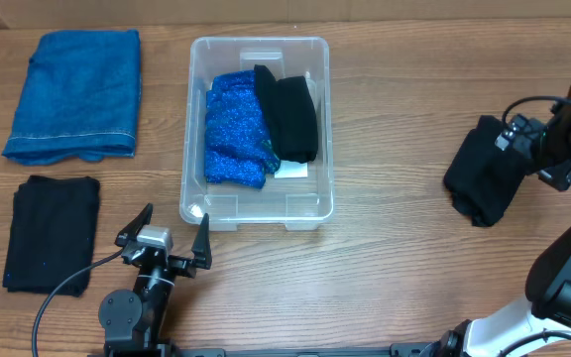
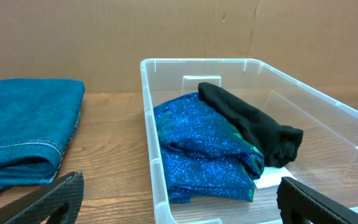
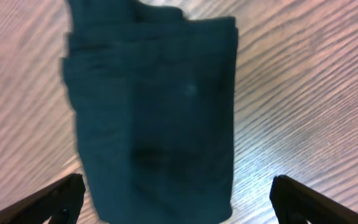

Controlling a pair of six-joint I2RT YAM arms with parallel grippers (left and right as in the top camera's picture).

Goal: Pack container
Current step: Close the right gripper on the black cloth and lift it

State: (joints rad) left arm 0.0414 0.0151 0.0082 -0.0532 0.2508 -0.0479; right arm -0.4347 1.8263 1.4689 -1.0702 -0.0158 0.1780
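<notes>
My right gripper will grab the end of the folded dark cloth (image 1: pixel 515 159) (image 3: pixel 166 205) that is farthest from the clear plastic container.
The clear plastic container (image 1: pixel 256 210) sits mid-table and holds a sparkly blue cloth (image 1: pixel 234 129) and a black cloth (image 1: pixel 293 119) over a white label. It also shows in the left wrist view (image 2: pixel 151 118). My left gripper (image 1: pixel 171 236) is open and empty just in front of the container's near left corner. My right gripper (image 1: pixel 528 149) is open above a folded dark cloth (image 1: pixel 484 178) at the right side of the table. In the right wrist view that cloth (image 3: pixel 151 112) lies between the spread fingers (image 3: pixel 178 199), not gripped.
A folded blue denim garment (image 1: pixel 75 94) lies at the back left, also in the left wrist view (image 2: pixel 23 134). A folded black cloth (image 1: pixel 52 233) lies at the front left. A brown cardboard wall (image 2: pixel 166 31) stands behind the table.
</notes>
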